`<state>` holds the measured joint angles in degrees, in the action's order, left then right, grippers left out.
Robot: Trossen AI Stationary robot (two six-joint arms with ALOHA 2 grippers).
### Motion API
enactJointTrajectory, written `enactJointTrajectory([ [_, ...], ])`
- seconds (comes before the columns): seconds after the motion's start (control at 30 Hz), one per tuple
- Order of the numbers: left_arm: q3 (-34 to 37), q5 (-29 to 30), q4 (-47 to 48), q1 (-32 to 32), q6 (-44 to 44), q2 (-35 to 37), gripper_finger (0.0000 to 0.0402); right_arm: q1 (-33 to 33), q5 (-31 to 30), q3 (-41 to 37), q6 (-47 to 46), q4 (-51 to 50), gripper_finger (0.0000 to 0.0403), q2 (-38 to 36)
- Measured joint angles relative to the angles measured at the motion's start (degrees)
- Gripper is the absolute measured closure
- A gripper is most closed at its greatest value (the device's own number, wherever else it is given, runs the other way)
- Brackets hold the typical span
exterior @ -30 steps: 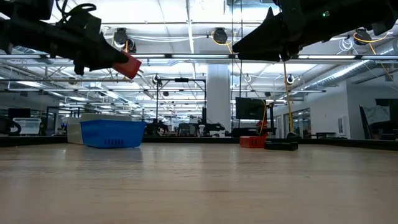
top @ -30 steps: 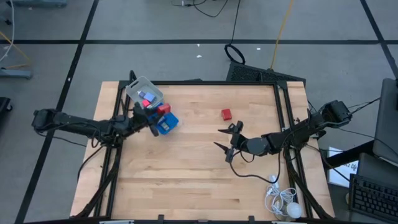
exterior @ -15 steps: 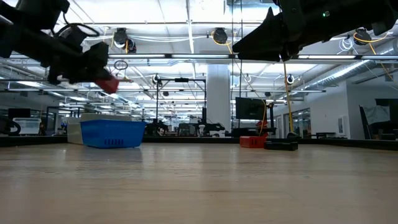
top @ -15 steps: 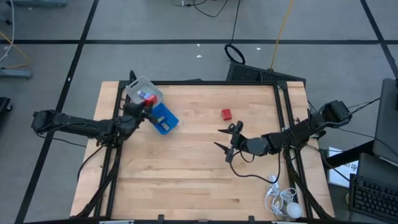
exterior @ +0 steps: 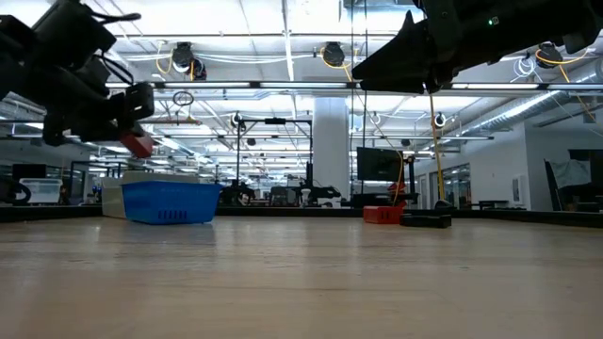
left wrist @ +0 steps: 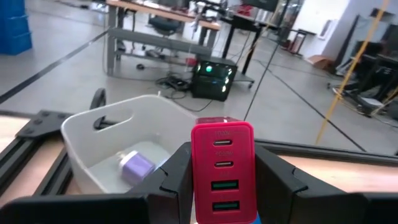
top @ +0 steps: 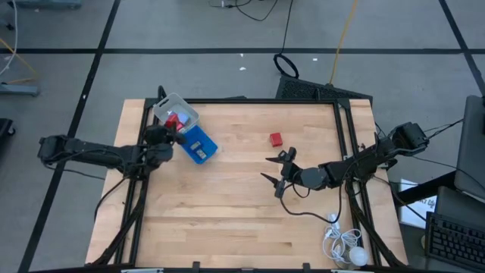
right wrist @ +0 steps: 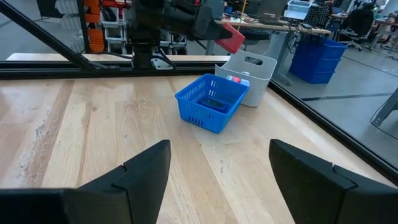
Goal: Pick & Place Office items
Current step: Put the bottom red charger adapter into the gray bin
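Next, my left gripper lets go of the red block inside the near end of the pale bin [top: 179,127], where it will be close to the purple piece. The red block is now above the bin.
My left gripper [top: 171,127] is shut on a red block with ports on its face [left wrist: 222,170], held above the pale open bin [top: 182,108] at the table's far left. In the low view the red block [exterior: 139,144] hangs above the blue basket [exterior: 170,201]. A purple piece [left wrist: 137,165] lies in the bin. The blue basket [top: 200,145] stands next to the bin with a dark piece [right wrist: 214,103] inside. Another red block [top: 276,139] lies on the table. My right gripper [top: 271,168] is open and empty, in the air right of the middle. My left gripper pinches the red block's two long sides [left wrist: 198,180] between its two fingers [left wrist: 177,174]. The block stands along the fingers, its port face toward the wrist camera. It is lifted clear, above the bin's rim [left wrist: 155,102].
A white corded gadget [top: 345,246] lies at the table's near right corner. Black frame rails [top: 348,129] run along the table's left, right and far edges. Bare wood lies across the table's middle and near half [top: 227,220].
My left gripper has carried the red block from above the blue basket toward the table's far left corner, over the pale bin, and has come lower. It stays shut on the block.
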<state>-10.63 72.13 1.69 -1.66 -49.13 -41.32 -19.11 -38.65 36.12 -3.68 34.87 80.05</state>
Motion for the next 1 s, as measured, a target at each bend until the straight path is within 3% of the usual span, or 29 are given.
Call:
enactJointTrajectory([
  [0.5,0.0,-10.5,4.9,-7.6,-2.6,0.0,0.0277,0.0,0.0,0.0,0.0,0.0,0.0144,0.0],
  [1.0,0.0,-11.8,7.6,-9.3,-6.1,-3.6,0.0277,0.1,0.0,0.0,-0.2,0.0,0.0147,0.0],
])
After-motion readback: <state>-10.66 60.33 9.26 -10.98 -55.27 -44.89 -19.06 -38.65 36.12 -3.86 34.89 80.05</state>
